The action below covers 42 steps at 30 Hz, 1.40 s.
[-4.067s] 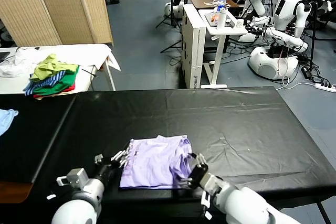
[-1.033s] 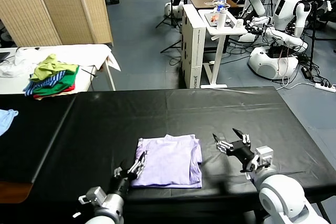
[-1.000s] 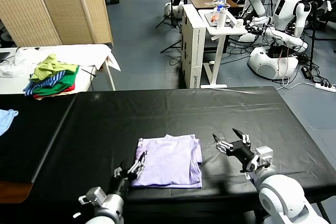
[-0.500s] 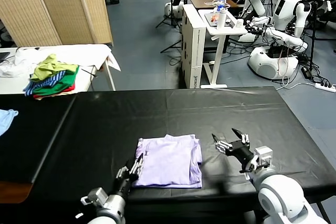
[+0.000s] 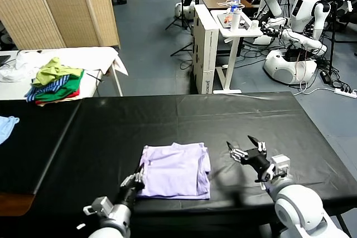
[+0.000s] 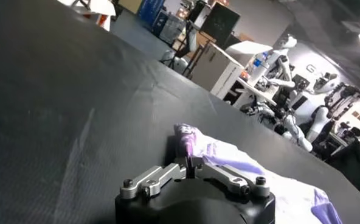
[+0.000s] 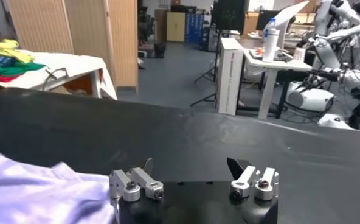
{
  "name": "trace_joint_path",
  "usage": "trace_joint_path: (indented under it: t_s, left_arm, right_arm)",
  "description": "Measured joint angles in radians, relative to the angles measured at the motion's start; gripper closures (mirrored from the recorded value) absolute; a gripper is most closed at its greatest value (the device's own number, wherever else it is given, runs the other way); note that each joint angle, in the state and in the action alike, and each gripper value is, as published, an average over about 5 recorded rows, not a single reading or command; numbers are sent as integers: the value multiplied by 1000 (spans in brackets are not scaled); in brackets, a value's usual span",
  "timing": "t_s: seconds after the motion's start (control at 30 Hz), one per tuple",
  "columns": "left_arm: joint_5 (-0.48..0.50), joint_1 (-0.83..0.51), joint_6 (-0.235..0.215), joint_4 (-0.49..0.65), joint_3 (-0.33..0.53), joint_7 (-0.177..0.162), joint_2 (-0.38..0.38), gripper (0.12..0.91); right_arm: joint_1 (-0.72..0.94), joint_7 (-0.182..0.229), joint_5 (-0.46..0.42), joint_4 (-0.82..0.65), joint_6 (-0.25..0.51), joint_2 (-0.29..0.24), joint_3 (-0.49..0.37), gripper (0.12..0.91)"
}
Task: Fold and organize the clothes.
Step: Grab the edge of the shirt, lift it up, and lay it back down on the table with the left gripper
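I should release the lavender T-shirt from my left gripper on the black table's front part (image 5: 130,171), shifted toward the light blue cloth.
The pale lavender T-shirt (image 5: 174,170) lies folded in a rough rectangle on the black table (image 5: 251,121), near the front edge. My left gripper (image 5: 134,180) is at the middle of the shirt's left edge, shut on the cloth; the left wrist view shows its jaws (image 6: 186,163) pinched together on the lavender fabric (image 6: 247,178). My right gripper (image 5: 247,153) is open and empty, just above the table to the right of the shirt, apart from it. In the right wrist view its fingers (image 7: 191,167) are spread and the shirt (image 7: 40,193) lies off to one side.
A green, striped and red garment pile (image 5: 56,81) sits on a white table at the far left. A light blue cloth (image 5: 6,126) lies at the left edge. A white desk (image 5: 223,32) and other robots (image 5: 295,54) stand behind the table.
My left gripper has closed on the middle of the shirt's left edge, and the shirt has shifted a little to the left. My right gripper has stayed open but moved away from the shirt.
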Motion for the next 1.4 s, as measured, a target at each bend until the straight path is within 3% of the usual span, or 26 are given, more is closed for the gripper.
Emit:
trace_joint_path:
  t_s: [0.2, 0.6, 0.77, 0.93, 1.13, 1.4]
  left_arm:
    - [-33, 28, 11, -61, -74, -11, 35, 864]
    - [-89, 133, -11, -90, -368, 10, 477, 864]
    - [-132, 193, -4, -115, -493, 5, 581, 864]
    - [-92, 218, 3, -160, -554, -32, 607, 864]
    - [-137, 180, 71, -274, -479, -109, 561, 864]
    - [-127, 94, 89, -335, -153, -135, 387, 864]
  right_arm:
    - [11, -1, -21, -30, 7, 14, -12, 118]
    - [26, -3, -37, -58, 13, 37, -40, 118]
    - [26, -4, -43, -65, 20, 46, -49, 118]
    - [23, -6, -57, -68, 24, 61, -63, 118]
    - [7, -8, -72, -60, 25, 67, -63, 118]
    - [-31, -8, -86, -33, 24, 77, -33, 118]
